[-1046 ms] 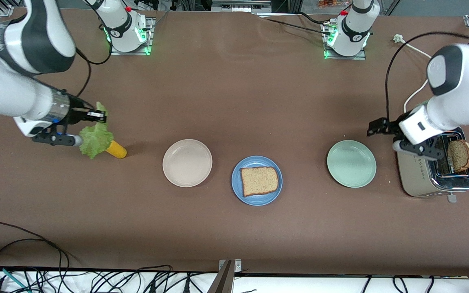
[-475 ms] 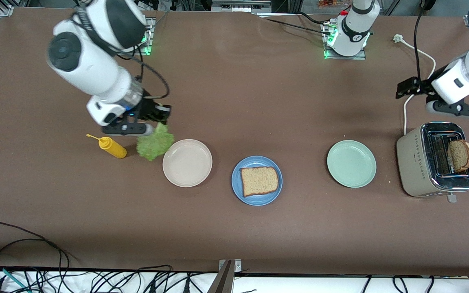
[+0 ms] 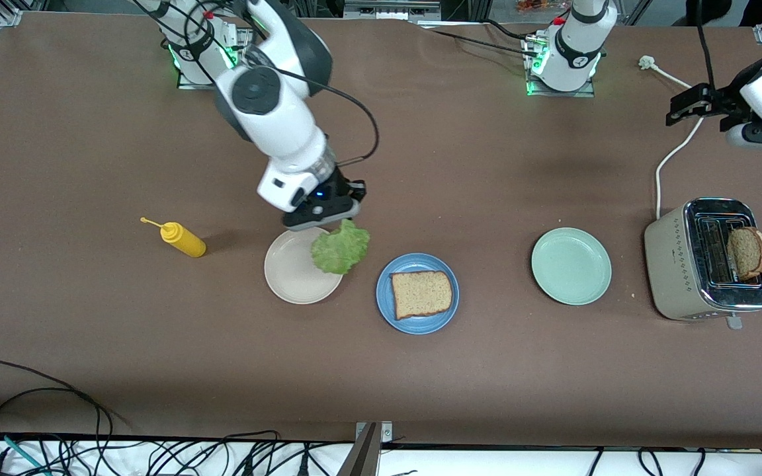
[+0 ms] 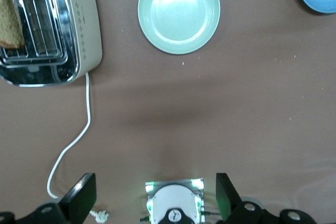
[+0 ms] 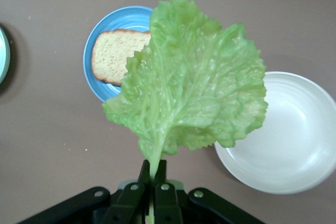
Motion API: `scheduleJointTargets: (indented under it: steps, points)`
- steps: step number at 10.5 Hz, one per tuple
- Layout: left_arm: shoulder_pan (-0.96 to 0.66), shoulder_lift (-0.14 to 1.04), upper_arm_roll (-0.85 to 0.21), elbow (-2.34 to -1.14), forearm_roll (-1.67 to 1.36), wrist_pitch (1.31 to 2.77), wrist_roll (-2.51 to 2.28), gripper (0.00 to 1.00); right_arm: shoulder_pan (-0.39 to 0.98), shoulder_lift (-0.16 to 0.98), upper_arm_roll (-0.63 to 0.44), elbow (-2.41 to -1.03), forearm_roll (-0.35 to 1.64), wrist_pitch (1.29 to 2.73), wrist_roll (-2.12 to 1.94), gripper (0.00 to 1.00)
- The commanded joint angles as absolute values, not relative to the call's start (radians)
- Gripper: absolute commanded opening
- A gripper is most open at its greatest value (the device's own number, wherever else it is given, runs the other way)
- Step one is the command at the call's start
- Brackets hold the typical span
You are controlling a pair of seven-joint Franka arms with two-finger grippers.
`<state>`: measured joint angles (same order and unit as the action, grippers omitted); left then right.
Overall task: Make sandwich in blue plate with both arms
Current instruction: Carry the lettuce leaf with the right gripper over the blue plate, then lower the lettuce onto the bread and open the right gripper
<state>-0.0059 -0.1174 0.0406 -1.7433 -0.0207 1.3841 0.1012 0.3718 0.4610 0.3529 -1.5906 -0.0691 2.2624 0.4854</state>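
Next, my right gripper releases the lettuce leaf on top of the bread slice on the blue plate (image 3: 423, 301) (image 5: 119, 53). The leaf now hangs over the cream plate's rim.
A blue plate (image 3: 385, 292) holds one brown bread slice (image 3: 421, 293). My right gripper (image 3: 346, 218) is shut on the stem of a crinkled green lettuce leaf (image 3: 340, 248). The leaf hangs over the rim of the cream plate (image 3: 288, 274) beside the blue plate. In the right wrist view the lettuce (image 5: 194, 87) covers part of the blue plate (image 5: 113, 22) and its bread (image 5: 113, 53). A second bread slice (image 3: 747, 252) stands in the toaster (image 3: 675, 277). My left gripper (image 3: 692, 106) is open and empty, up in the air over the toaster's white cord.
A pale mint-green plate (image 3: 571, 266) lies between the blue plate and the toaster. A yellow squeeze bottle (image 3: 184, 240) lies toward the right arm's end of the table. The toaster's white cord (image 3: 672, 155) runs toward the left arm's base. Cables hang along the table's edge nearest the camera.
My right arm carried the lettuce from beside the yellow bottle to over the cream plate, closer to the blue plate. My left arm lifted away from the toaster toward the robots' side.
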Motion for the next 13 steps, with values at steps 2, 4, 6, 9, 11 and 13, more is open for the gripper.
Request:
scheduleJointTargets:
  steps: [2, 4, 6, 9, 11, 13]
  points:
    - [-0.020, -0.106, 0.037, -1.629, 0.041, 1.247, 0.023, 1.00, 0.451, 0.656, 0.350, -1.462, -0.236, 2.392, 0.483, 0.00]
    - [-0.008, -0.104, 0.034, -1.602, 0.041, 1.250, 0.021, 1.00, 0.483, 0.745, 0.348, -1.460, -0.328, 2.544, 0.480, 0.00]
    - [-0.008, -0.104, 0.031, -1.586, 0.041, 1.250, 0.018, 1.00, 0.486, 0.805, 0.348, -1.460, -0.466, 2.634, 0.480, 0.00]
    - [-0.006, -0.104, 0.032, -1.583, 0.069, 1.284, 0.017, 1.00, 0.515, 0.885, 0.348, -1.384, -0.550, 2.645, 0.474, 0.00]
    - [-0.009, -0.103, 0.026, -1.580, 0.093, 1.313, -0.087, 1.00, 0.517, 0.974, 0.348, -1.255, -0.613, 2.645, 0.456, 0.00]
    - [-0.008, -0.095, 0.037, -1.550, 0.081, 1.319, -0.100, 1.00, 0.520, 1.002, 0.348, -1.221, -0.612, 2.645, 0.381, 0.00]
